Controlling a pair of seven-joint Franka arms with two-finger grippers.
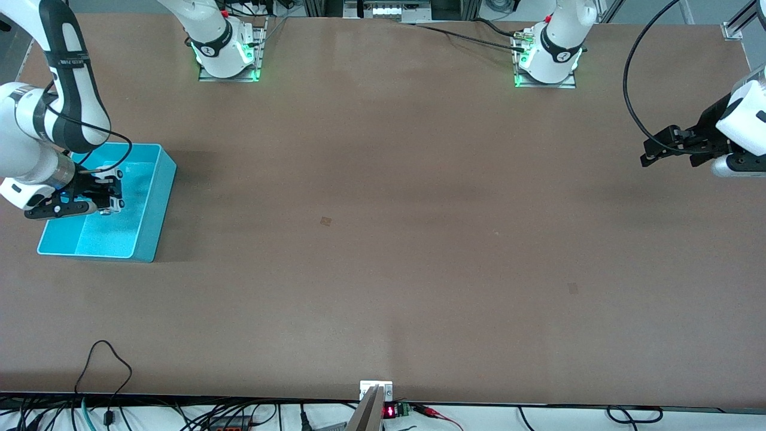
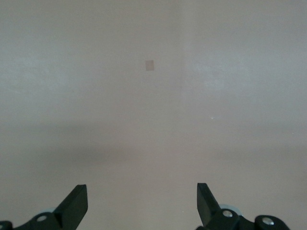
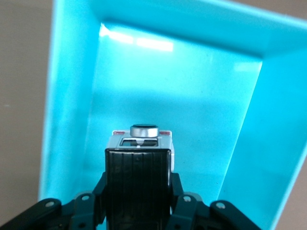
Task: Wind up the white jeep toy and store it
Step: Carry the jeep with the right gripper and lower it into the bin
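Note:
My right gripper has the white jeep toy, now still well above the bin's bottom, to put down. I should lower it next and set it on the middle of the turquoise bin's bottom (image 1: 130, 194) (image 3: 156, 115).
The white jeep toy (image 3: 139, 143), boxy with a black roof and a round spare wheel at its end, sits between the fingers of my right gripper (image 3: 138, 191), which is shut on it. In the front view the right gripper (image 1: 109, 202) hangs above the turquoise bin (image 1: 157, 197) toward the right arm's end of the table, and the toy is mostly hidden by the fingers. The bin's floor (image 3: 172, 100) lies well below the toy. My left gripper (image 1: 649, 157) waits open over bare table at the left arm's end, nothing between its fingers (image 2: 76, 203).
Two small tape patches mark the brown table, one near the middle (image 1: 325, 221) and one nearer the front camera (image 1: 573, 288). Cables run along the table's front edge (image 1: 108, 371). The arm bases stand along the back edge.

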